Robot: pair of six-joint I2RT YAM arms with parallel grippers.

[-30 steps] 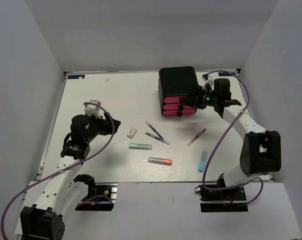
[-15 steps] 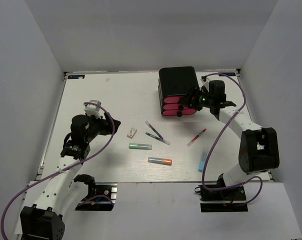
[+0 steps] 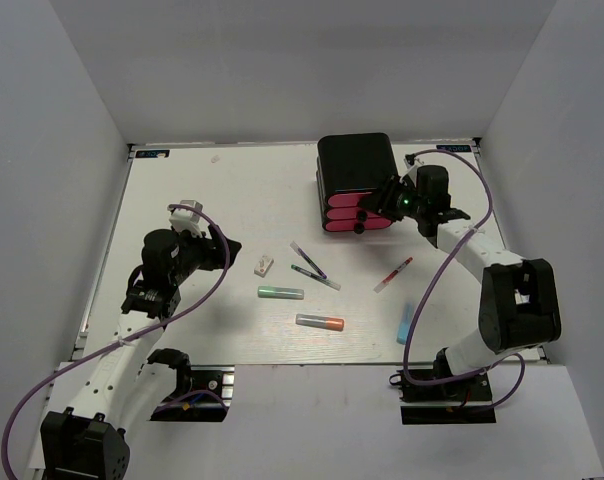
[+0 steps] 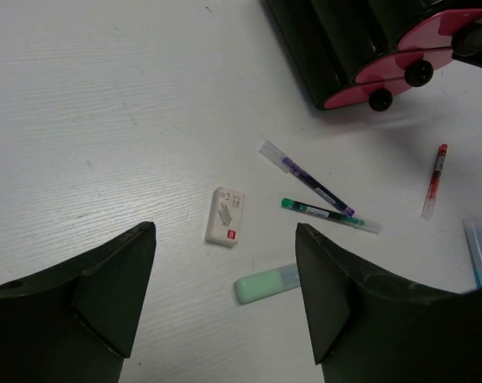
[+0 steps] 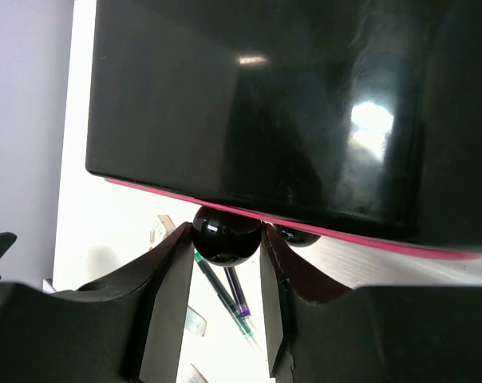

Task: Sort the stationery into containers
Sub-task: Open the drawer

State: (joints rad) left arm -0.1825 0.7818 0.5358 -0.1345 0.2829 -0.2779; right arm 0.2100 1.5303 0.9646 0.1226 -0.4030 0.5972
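Observation:
I will next move my left gripper to the small white box's long sides (image 3: 263,266) (image 4: 225,217) and close it there, around the middle, to the left of the purple pen.
The black case (image 3: 356,165) with three pink drawers (image 3: 357,215) stands at the back right. My right gripper (image 3: 382,203) is shut on the black knob (image 5: 225,234) of what looks like the top drawer. My left gripper (image 3: 222,250) is open and empty, hovering left of the small white box (image 3: 264,265), which also shows in the left wrist view (image 4: 226,216). On the table lie the green marker (image 3: 281,293), the grey marker with orange cap (image 3: 320,322), the light blue marker (image 3: 405,322), the red pen (image 3: 393,274), the purple pen (image 3: 308,259) and the green pen (image 3: 315,277).
White walls close in the table on the left, back and right. The right arm's purple cable (image 3: 482,190) loops to the right of the case. The pink drawer fronts (image 4: 401,60) and two knobs show at the top right of the left wrist view.
My right wrist has shifted a little left, closer to the drawer fronts, with the fingers at the knob. The left arm and the stationery have not moved.

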